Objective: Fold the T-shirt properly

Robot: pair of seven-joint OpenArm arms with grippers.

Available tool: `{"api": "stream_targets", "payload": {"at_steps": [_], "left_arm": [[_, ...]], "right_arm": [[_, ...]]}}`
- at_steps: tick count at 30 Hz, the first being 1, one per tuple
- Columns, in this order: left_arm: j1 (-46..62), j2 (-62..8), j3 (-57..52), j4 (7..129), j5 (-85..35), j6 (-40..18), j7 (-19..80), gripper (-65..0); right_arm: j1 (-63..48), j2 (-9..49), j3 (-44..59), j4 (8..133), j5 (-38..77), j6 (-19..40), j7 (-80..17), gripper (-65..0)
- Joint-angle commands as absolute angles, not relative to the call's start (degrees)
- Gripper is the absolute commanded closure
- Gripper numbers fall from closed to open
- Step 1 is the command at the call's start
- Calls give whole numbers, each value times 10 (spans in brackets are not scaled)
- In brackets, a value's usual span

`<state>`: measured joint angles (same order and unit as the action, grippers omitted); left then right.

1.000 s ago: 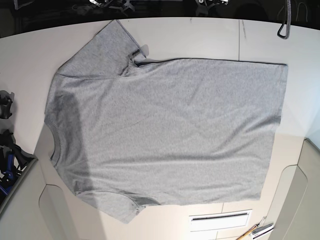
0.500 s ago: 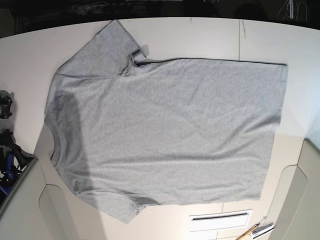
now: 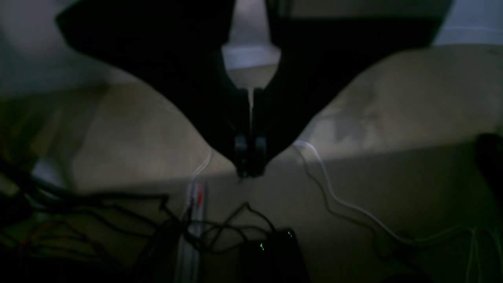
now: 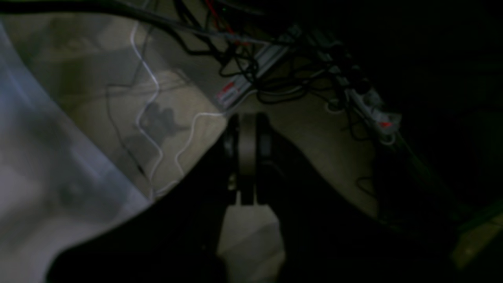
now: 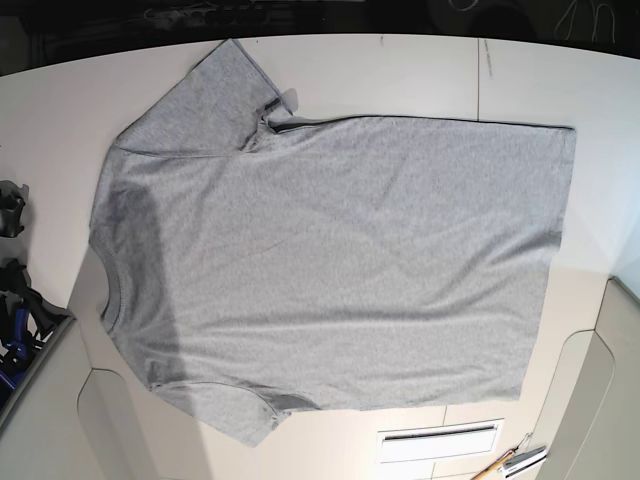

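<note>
The robot's right gripper should next move to the T-shirt's sleeve farther from the white slotted strip and close halfway along that sleeve's outer edge (image 5: 184, 86).
The heather-grey T-shirt (image 5: 330, 270) lies spread flat on the white table (image 5: 400, 75), plain side up, with no lettering showing. Its collar (image 5: 105, 290) points left and its hem is at the right; both sleeves are spread out. Neither arm appears in the base view. In the left wrist view my left gripper (image 3: 250, 157) is shut and empty, off the table above a dim floor. In the right wrist view my right gripper (image 4: 247, 129) is also shut and empty over the floor. The T-shirt shows in neither wrist view.
Dark gear with blue parts (image 5: 15, 310) sits at the table's left edge. A white slotted strip (image 5: 440, 440) and a small tool (image 5: 515, 462) lie near the front right. Tangled cables (image 3: 196, 228) and a power strip (image 4: 369, 106) lie on the floor.
Arm parts seen along the table's far edge a second ago have drawn back out of the base view. The T-shirt has not moved.
</note>
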<state>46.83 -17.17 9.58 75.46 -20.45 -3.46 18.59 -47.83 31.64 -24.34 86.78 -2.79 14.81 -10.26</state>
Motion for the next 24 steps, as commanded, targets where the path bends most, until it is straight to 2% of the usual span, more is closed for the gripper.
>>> {"api": "stream_targets", "payload": {"at_steps": [1, 6, 15, 19, 24], "left_arm": [[496, -173, 81, 782, -203, -42, 183, -8], [584, -173, 14, 908, -203, -54, 183, -8], [695, -173, -81, 1101, -203, -60, 183, -8], [715, -173, -132, 1167, -216, -103, 194, -8], [711, -173, -202, 1214, -313, -159, 206, -8]], "right_arm": [[-501, 328, -233, 896, -23, 152, -106, 0], [-556, 340, -164, 999, 57, 155, -152, 0], [-605, 339, -21, 1162, 243, 240, -239, 0], [-605, 336, 56, 1221, 318, 244, -262, 0], [-579, 292, 173, 1239, 406, 242, -280, 0]]}}
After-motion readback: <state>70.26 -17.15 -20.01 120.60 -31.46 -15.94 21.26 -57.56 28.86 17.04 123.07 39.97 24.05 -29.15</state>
